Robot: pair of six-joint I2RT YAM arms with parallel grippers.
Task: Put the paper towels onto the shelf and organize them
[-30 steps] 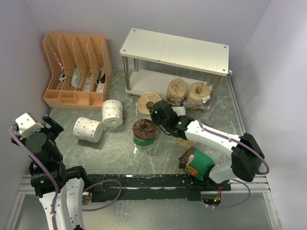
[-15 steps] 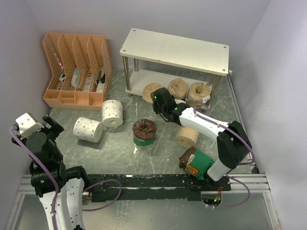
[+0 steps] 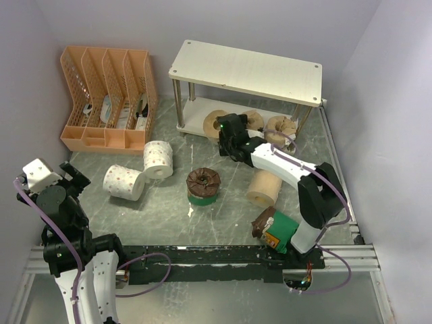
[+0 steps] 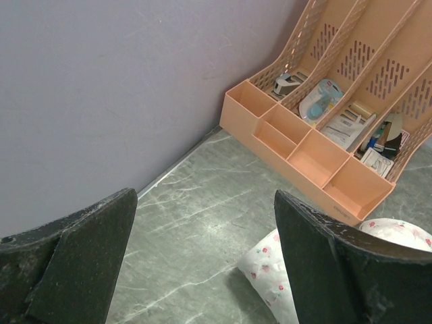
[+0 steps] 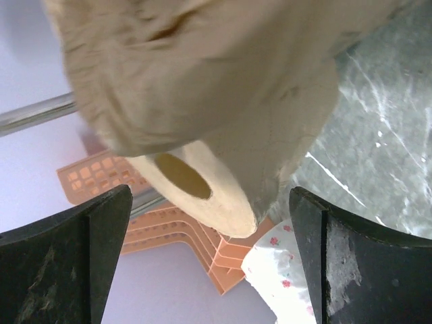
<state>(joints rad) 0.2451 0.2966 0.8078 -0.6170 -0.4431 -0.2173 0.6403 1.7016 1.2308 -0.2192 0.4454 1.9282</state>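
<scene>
The beige roll is lying on the table, and my right gripper will leave the shelf next and grab the near end [image 3: 260, 196] of it.
The shelf [image 3: 246, 71] stands at the back, and three beige paper towels lie on its lower board [image 3: 192, 120]. The middle roll fills the top of the right wrist view [image 5: 202, 88], with the leftmost roll beyond it. My right gripper [image 3: 224, 127] is open at that roll, its fingers [image 5: 67, 263] spread wide on either side without touching it. On the table lie another beige roll [image 3: 263, 187], an upright green-banded roll [image 3: 203, 185], a second green-banded roll [image 3: 278, 231] by the right arm's base, and two white speckled rolls [image 3: 124, 182] [image 3: 158, 159]. My left gripper [image 3: 42, 177] hangs open at the near left, empty, with a white roll [image 4: 280, 273] below it.
An orange slotted file organizer [image 3: 108, 98] with small items stands at the back left, also seen in the left wrist view [image 4: 324, 142]. Walls close in on the left, back and right. The shelf's thin metal legs [image 3: 177, 104] frame the lower tier's opening.
My right arm carried a beige roll from the table in front of the shelf onto the lower board and opened its jaws. The left arm stayed still.
</scene>
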